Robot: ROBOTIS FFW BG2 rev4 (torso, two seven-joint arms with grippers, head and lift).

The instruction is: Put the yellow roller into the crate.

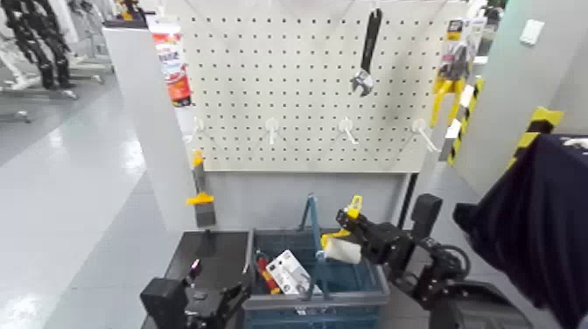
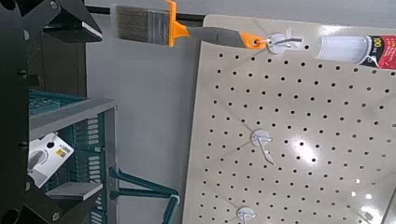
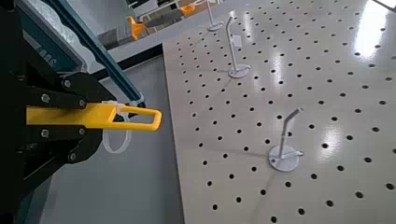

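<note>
Next, I release the yellow roller with my right gripper on the crate's bottom beside the white packaged item (image 1: 333, 288).
The yellow roller (image 1: 343, 247) hangs over the right half of the crate (image 1: 366, 299), its white sleeve low and its yellow handle (image 3: 103, 115) pointing up. My right gripper (image 1: 348, 229) is shut on the handle, just right of the crate's tall blue handle (image 1: 311, 229). In the right wrist view the black fingers (image 3: 51, 93) clamp the yellow handle, with the pegboard behind it. My left gripper (image 1: 188, 302) hovers above the black surface by the crate's left front corner, open and holding nothing. A corner of the crate (image 2: 70, 117) shows in the left wrist view.
A white packaged item (image 1: 289, 269) and a red tool (image 1: 264, 273) lie in the crate. Behind it stands a pegboard (image 1: 289, 96) with a wrench (image 1: 366, 54) and bare hooks. A paint brush (image 2: 154, 23) hangs there too. A dark cloth (image 1: 542, 219) is at the right.
</note>
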